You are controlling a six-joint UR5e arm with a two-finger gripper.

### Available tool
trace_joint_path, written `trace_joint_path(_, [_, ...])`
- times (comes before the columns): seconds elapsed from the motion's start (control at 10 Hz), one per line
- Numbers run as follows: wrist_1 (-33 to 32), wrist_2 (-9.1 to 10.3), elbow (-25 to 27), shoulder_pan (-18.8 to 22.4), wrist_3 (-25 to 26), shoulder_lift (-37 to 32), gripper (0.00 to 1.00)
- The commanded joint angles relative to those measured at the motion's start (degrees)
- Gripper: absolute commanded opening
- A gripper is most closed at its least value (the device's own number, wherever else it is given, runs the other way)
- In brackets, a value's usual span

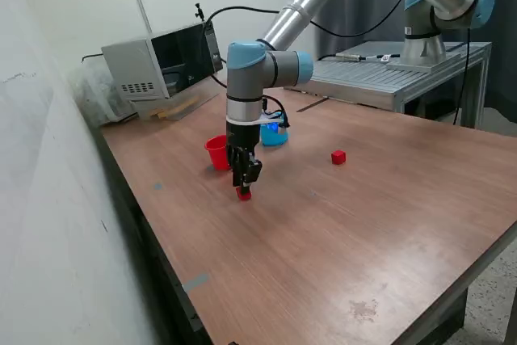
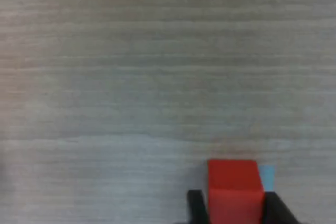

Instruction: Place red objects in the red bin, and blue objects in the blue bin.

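Observation:
I need to open my gripper and let the small red cube, now in front of the red cup, go on the inside bottom of the red bin (image 1: 222,156).
My gripper (image 1: 244,187) points straight down at the wooden table, just in front of the red cup (image 1: 216,152). It is shut on a small red cube (image 1: 244,194) that is at or just above the tabletop. In the wrist view the cube (image 2: 234,190) sits tight between the two black fingers (image 2: 195,206). A second red cube (image 1: 338,157) lies alone on the table toward the exterior view's right. The light blue cup (image 1: 276,135) stands behind the arm, partly hidden by it. No dark blue cubes are in view.
A grey box-shaped appliance (image 1: 161,62) stands at the table's back, at the exterior view's left. A metal bench (image 1: 388,74) with the arm's base (image 1: 424,38) is at the back right. A wall runs along the left.

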Motion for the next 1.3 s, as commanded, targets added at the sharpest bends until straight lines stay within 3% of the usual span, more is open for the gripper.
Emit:
trace_joint_path(0.0, [0.4,0.03,0.6,-0.1,-1.2,-0.1,0.0])
trace_joint_path(0.3, [0.5,0.21,1.2,0.1,-3.5,-1.0,0.0])
trace_joint_path(0.7, [0.5,1.17,11.3,1.0,-4.3,-15.7,0.0])
trace_joint_path(0.9, [0.6,1.17,14.0,0.7,-4.3,-21.6,0.0])
trace_joint_path(1.1, [1.6,1.17,14.8,-2.1,-6.2,-22.4,0.0])
trace_joint_path(1.2, [1.6,1.26,15.2,-6.2,-6.3,-22.3,0.0])
